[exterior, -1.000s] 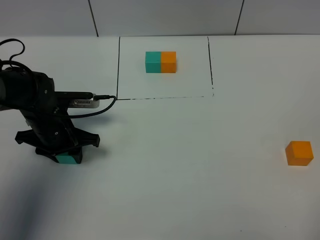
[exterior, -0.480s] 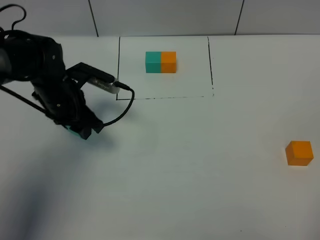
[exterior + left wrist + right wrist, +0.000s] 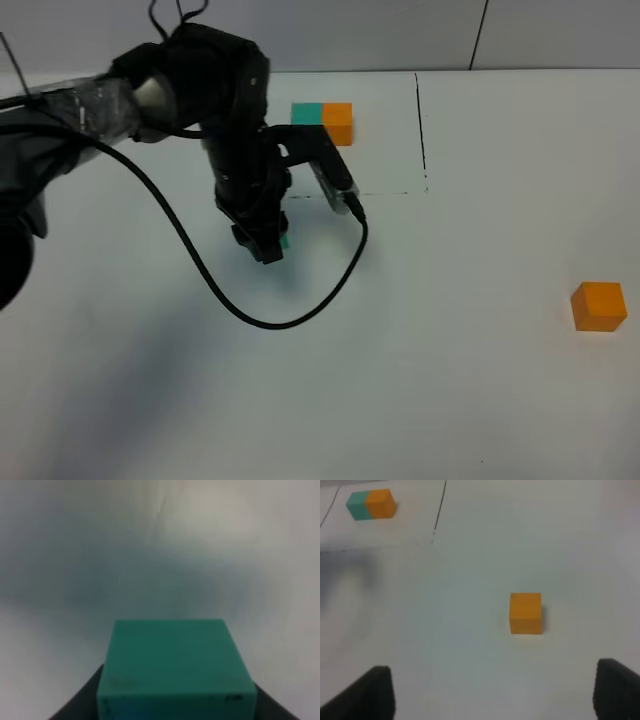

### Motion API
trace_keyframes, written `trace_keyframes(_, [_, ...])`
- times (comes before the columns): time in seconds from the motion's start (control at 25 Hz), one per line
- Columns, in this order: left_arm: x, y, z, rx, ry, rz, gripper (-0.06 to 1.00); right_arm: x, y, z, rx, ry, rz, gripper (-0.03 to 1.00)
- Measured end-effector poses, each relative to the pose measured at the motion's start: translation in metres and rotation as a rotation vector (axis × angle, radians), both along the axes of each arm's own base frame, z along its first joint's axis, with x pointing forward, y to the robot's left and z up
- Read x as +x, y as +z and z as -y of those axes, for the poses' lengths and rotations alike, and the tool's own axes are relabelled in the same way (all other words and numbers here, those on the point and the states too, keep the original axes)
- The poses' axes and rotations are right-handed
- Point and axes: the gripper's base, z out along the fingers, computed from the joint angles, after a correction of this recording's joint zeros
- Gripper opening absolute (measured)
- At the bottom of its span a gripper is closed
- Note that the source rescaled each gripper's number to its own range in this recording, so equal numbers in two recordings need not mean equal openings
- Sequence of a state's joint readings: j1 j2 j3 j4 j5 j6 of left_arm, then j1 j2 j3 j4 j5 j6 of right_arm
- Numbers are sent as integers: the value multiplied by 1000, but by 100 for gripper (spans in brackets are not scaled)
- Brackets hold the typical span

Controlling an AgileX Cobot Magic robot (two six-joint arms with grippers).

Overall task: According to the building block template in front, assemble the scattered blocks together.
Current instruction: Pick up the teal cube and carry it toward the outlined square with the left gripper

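My left gripper needs to release the teal cube just outside the front line of the outline, so that the cube sits there facing the template pair [image 3: 322, 247].
My left gripper [image 3: 266, 247] is shut on the teal cube [image 3: 175, 667], low over the table just in front of the outline's front line. In the high view only a sliver of this cube [image 3: 285, 240] shows past the fingers. The loose orange cube [image 3: 598, 306] sits far right, alone, and shows in the right wrist view [image 3: 525, 612]. The template pair [image 3: 325, 118], teal on the left and orange on the right, sits inside the black outline [image 3: 421, 130] at the back, its teal half partly hidden by my left arm. My right gripper [image 3: 495, 672] is open and well short of the orange cube.
A black cable [image 3: 250, 315] loops from the left arm down across the table in front of the gripper. The grey wall runs along the table's far edge [image 3: 520, 69]. White table surface [image 3: 440, 300] lies between the left gripper and the orange cube.
My left arm has carried the teal cube from the near left of the table to the right and back, to just below the outline. The orange cube has not moved.
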State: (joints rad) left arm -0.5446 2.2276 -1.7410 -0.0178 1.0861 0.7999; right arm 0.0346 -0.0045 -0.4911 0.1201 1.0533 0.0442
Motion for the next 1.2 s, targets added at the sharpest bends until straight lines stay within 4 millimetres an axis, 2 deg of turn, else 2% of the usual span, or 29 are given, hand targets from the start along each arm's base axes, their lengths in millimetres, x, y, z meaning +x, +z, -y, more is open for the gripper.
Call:
trace_keyframes(0.16, [1,-8,29,0,-124,-3,1,0,0,0,0,0,0,89])
trace_keyframes(0.32, [5,-15,45,-2,-163,0,1,0,0,0,0,0,0,89])
trace_keyframes(1.0, [11,-45,51,56,-334,-20,1,0,0,0,1,0,0,88])
trace_keyframes(1.2, [13,-46,52,47,-338,-3,1,0,0,0,1,0,0,88])
